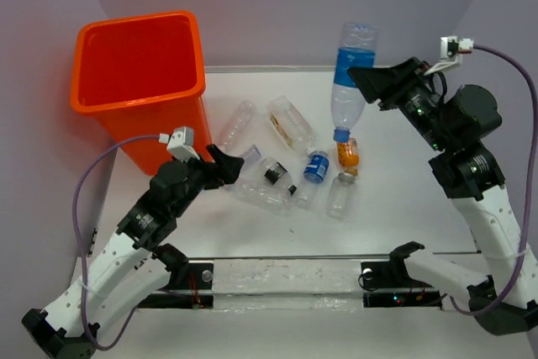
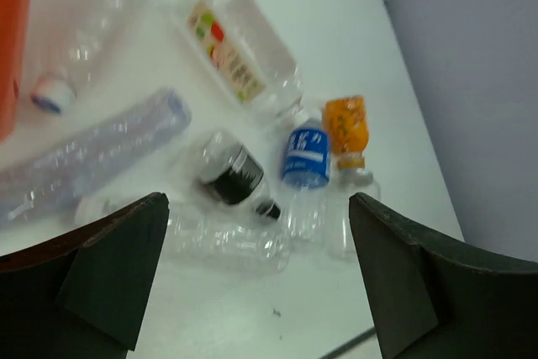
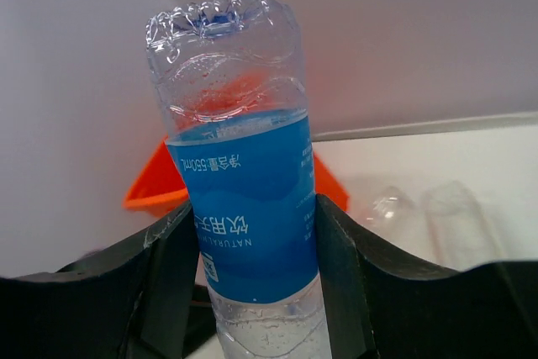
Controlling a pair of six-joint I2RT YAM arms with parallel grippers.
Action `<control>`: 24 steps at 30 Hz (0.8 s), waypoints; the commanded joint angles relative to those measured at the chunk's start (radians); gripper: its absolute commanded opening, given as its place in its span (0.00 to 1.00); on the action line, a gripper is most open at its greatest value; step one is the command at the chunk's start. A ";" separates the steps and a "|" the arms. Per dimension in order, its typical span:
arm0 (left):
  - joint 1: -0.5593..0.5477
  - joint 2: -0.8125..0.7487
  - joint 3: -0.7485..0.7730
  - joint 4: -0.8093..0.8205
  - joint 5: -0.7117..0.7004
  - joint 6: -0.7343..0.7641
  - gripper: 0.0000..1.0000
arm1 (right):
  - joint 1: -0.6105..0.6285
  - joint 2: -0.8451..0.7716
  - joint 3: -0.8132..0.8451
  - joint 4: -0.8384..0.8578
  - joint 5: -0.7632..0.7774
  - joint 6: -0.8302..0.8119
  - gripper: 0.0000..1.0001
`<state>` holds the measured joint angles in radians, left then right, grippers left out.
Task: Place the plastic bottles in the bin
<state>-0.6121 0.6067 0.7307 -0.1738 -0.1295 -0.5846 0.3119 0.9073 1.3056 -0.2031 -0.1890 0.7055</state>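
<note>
My left gripper is heading for the clear crushed bottle beside the black-labelled bottle. It will close on the clear crushed bottle's upper body (image 1: 244,188) (image 2: 173,223), near its cap.
My right gripper (image 1: 363,80) is shut on a large blue-labelled bottle (image 1: 349,81) and holds it cap down, above the table's far right. In the right wrist view the bottle (image 3: 244,199) fills the gap between my fingers, with the orange bin (image 3: 155,178) behind it. The bin (image 1: 139,65) stands at the far left. My left gripper (image 1: 225,164) is open and empty, high above the pile of bottles. Its view shows a black-labelled bottle (image 2: 231,176), a small blue-labelled one (image 2: 304,157), an orange one (image 2: 346,126) and a clear crushed one (image 2: 227,237) just ahead of the fingers (image 2: 118,266).
More bottles lie mid-table: a flat-sided one with a tan label (image 1: 291,124), a clear one (image 1: 237,124) near the bin, another clear one (image 1: 340,195) at the right. Grey walls close the back and sides. A metal rail (image 1: 286,275) runs along the near edge.
</note>
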 commanded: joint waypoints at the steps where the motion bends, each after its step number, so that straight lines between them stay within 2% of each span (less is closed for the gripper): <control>1: -0.025 -0.113 -0.164 0.042 0.002 -0.239 0.98 | 0.274 0.247 0.328 0.131 0.094 -0.151 0.48; 2: -0.026 -0.119 -0.189 0.043 -0.018 -0.260 0.98 | 0.358 0.312 0.403 0.130 0.121 -0.181 0.48; 3: -0.028 -0.122 -0.232 0.043 -0.027 -0.303 0.98 | 0.389 0.438 0.479 0.128 0.132 -0.208 0.48; 4: -0.029 -0.119 -0.250 0.046 -0.033 -0.323 0.99 | 0.413 0.503 0.632 0.128 0.131 -0.250 0.48; 6: -0.029 -0.108 -0.296 0.056 -0.050 -0.354 0.99 | 0.470 0.687 0.791 0.114 0.120 -0.282 0.48; 8: -0.029 -0.101 -0.333 0.075 -0.067 -0.421 0.99 | 0.499 0.795 0.993 0.125 0.131 -0.322 0.49; 9: -0.029 -0.102 -0.384 0.126 -0.062 -0.441 0.99 | 0.521 0.894 1.047 0.157 0.137 -0.334 0.49; 11: -0.031 -0.101 -0.431 0.164 -0.058 -0.498 0.99 | 0.542 0.987 1.194 0.236 0.132 -0.357 0.49; 15: -0.031 -0.079 -0.497 0.238 -0.052 -0.535 0.99 | 0.590 1.153 1.268 0.427 0.183 -0.431 0.50; 16: -0.032 -0.065 -0.511 0.256 -0.047 -0.538 0.99 | 0.601 1.176 1.270 0.541 0.194 -0.428 0.49; 18: -0.032 -0.051 -0.525 0.275 -0.030 -0.546 0.99 | 0.610 1.257 1.293 0.655 0.246 -0.414 0.47; 22: -0.034 -0.032 -0.550 0.295 -0.029 -0.549 0.99 | 0.632 1.390 1.380 0.799 0.283 -0.429 0.46; 24: -0.034 -0.019 -0.560 0.318 -0.013 -0.552 0.99 | 0.632 1.432 1.405 0.812 0.299 -0.420 0.46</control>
<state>-0.6403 0.5747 0.1925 0.0448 -0.1532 -1.1110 0.9321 2.3062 2.6198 0.3614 0.0391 0.3088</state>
